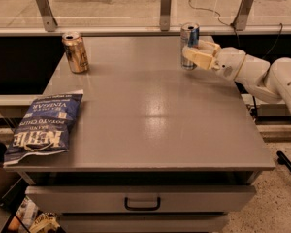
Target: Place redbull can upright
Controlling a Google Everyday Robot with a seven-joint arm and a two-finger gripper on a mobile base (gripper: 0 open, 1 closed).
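Note:
My gripper is going to set the redbull can upright on the grey table [193, 71], close to its far corner next to the white arm.
The slim blue-and-silver redbull can [189, 36] is held upright just above the grey table [150, 110] near its far right edge. My gripper [190, 56] reaches in from the right, and its cream fingers [198, 58] wrap the lower half of the can. The can's silver top and upper body show above the fingers. The white arm [262, 76] stretches off to the right of the table.
A wider gold can [75, 52] stands upright at the far left of the table. A blue chip bag [43, 127] lies at the front left. A rail with metal posts [165, 8] runs behind the table. A drawer [141, 198] sits below the front edge.

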